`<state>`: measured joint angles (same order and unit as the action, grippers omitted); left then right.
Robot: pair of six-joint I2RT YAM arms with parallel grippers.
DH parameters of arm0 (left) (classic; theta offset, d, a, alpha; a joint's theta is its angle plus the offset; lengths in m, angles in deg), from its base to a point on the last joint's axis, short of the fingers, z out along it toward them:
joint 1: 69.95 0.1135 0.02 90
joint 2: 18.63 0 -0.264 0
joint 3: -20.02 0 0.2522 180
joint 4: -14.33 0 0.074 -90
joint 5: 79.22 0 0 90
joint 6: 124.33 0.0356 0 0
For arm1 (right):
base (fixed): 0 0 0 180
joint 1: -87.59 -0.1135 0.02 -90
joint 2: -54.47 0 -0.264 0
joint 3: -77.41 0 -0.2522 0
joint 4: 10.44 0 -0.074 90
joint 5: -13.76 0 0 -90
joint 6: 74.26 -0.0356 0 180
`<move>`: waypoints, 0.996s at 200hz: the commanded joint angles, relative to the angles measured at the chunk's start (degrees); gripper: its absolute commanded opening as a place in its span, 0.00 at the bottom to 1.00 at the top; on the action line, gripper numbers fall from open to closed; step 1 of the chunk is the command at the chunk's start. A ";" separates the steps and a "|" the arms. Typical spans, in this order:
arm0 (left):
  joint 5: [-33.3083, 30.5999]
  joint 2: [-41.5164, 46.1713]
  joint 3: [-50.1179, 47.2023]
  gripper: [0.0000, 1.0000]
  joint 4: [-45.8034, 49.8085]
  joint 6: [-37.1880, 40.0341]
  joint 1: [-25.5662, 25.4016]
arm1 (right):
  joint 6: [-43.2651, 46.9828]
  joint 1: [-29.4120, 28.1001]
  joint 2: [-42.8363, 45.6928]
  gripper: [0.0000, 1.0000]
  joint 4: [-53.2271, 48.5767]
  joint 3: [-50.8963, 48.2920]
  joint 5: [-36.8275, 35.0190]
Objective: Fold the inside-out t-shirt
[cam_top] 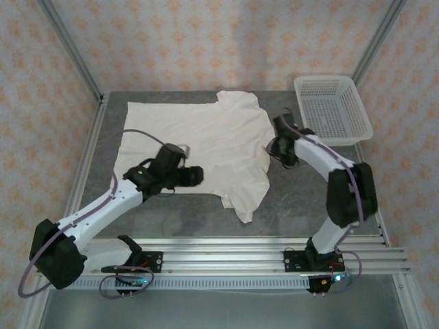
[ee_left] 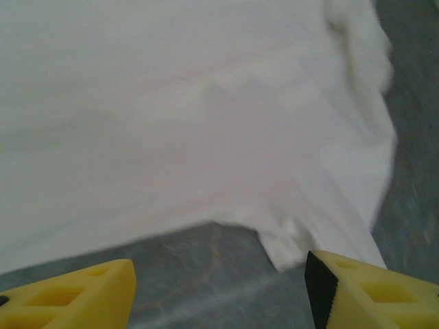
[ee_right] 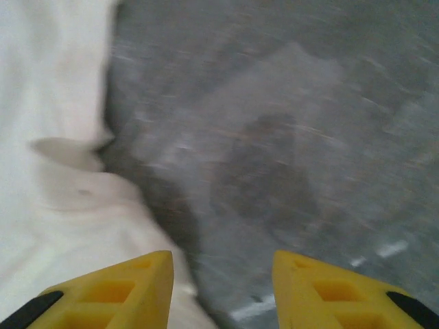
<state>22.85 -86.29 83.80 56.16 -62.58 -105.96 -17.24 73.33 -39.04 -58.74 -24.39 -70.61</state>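
Note:
I should smooth the puckered collar edge beside my right gripper, then pinch the t-shirt's edge nearer the trailing sleeve (cam_top: 265, 178) before folding.
The inside-out t-shirt (cam_top: 199, 140) lies spread flat on the grey table, cream-coloured, with one sleeve trailing toward the near edge. My left gripper (cam_top: 195, 176) hovers at the shirt's near hem. In the left wrist view the left gripper (ee_left: 219, 295) is open, bare table lies between its yellow fingers (ee_left: 75, 298), and the t-shirt (ee_left: 192, 116) hem sits just ahead. My right gripper (cam_top: 276, 148) is at the shirt's right edge. Seen from the right wrist, the right gripper (ee_right: 223, 288) is open, its left finger over the t-shirt (ee_right: 55, 171) edge and nothing held.
A white plastic mesh basket (cam_top: 333, 106) stands at the back right corner of the table (cam_top: 302, 199). Aluminium rails run along the near edge by the arm bases. Frame posts rise at the back corners.

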 commanded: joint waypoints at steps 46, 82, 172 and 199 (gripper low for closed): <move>-5.19 -25.88 20.99 0.70 7.15 7.86 -25.84 | 2.51 0.39 -5.67 0.41 15.29 -6.67 20.15; -3.89 -36.05 23.46 0.70 3.33 5.15 -28.34 | 3.66 0.34 -6.18 0.39 14.45 -4.85 17.61; -4.45 -35.76 19.78 0.00 1.88 1.89 -27.51 | 10.11 0.03 -11.47 0.12 9.97 2.45 10.47; 2.49 -29.28 12.35 0.00 -5.61 -2.03 -23.34 | 11.35 0.02 -9.75 0.00 8.52 2.69 9.91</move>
<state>20.16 -122.03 100.85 56.82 -60.66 -132.91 -8.54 73.75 -50.15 -47.31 -23.14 -57.52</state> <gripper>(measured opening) 0.045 0.038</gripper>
